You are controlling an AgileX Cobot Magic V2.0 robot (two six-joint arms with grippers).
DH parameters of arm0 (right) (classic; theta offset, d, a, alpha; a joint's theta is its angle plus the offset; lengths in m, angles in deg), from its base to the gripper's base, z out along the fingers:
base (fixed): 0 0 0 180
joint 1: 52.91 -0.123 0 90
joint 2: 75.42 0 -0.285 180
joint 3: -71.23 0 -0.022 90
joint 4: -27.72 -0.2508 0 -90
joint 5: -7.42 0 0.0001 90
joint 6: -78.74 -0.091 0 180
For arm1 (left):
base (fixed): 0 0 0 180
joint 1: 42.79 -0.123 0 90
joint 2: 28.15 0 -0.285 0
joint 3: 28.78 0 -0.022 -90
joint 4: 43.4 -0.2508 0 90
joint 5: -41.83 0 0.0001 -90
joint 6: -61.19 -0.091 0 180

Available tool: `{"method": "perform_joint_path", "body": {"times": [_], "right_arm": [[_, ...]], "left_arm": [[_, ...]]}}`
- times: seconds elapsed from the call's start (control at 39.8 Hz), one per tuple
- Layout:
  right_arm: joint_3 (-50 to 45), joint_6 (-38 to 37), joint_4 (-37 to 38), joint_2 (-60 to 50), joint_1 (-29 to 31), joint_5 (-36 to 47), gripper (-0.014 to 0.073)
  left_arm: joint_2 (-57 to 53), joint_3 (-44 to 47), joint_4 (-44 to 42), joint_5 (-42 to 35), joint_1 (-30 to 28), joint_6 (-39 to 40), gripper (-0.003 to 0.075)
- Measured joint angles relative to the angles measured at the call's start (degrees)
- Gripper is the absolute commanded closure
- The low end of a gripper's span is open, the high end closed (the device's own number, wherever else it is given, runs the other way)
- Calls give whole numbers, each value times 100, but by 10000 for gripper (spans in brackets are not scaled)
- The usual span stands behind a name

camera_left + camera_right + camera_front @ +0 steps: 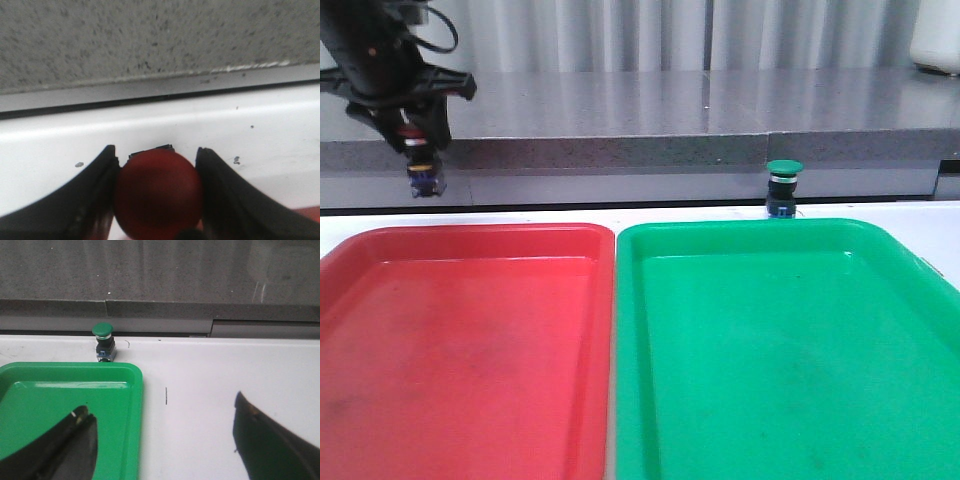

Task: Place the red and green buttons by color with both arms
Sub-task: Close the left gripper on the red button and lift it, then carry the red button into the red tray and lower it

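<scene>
Next, the left gripper stands the red button on the red tray's bare bottom [414, 369], well in from its far rim, then releases it.
My left gripper [423, 150] is shut on the red button [423, 165] and holds it in the air above the table, behind the far left corner of the red tray [360, 250]. In the left wrist view the red cap [159, 192] fills the gap between the two dark fingers [95, 195]. The green button [783, 187] stands upright on the white table just behind the far edge of the green tray [920, 262]; it also shows in the right wrist view [103, 342]. My right gripper [162, 412] is open and empty over the green tray's right rim [135, 415]; it is out of the front view.
The red and green trays lie side by side and fill the near table. A grey speckled counter ledge [670, 150] runs along the back. A white container [935, 40] stands on it at the far right. White table [200, 390] lies right of the green tray.
</scene>
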Motion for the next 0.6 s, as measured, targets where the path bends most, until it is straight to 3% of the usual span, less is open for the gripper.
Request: {"method": "perform_joint_path", "body": {"times": [0.2, 0.6], "right_arm": [[0, 0, 0, 0, 0, 0, 17], [0, 0, 0, 0, 0, 0, 17]], "left_arm": [[-1051, 993, 0, -129, 138, -11, 532], [-2716, 4005, 401, -888, 1204, -21, 531]]}}
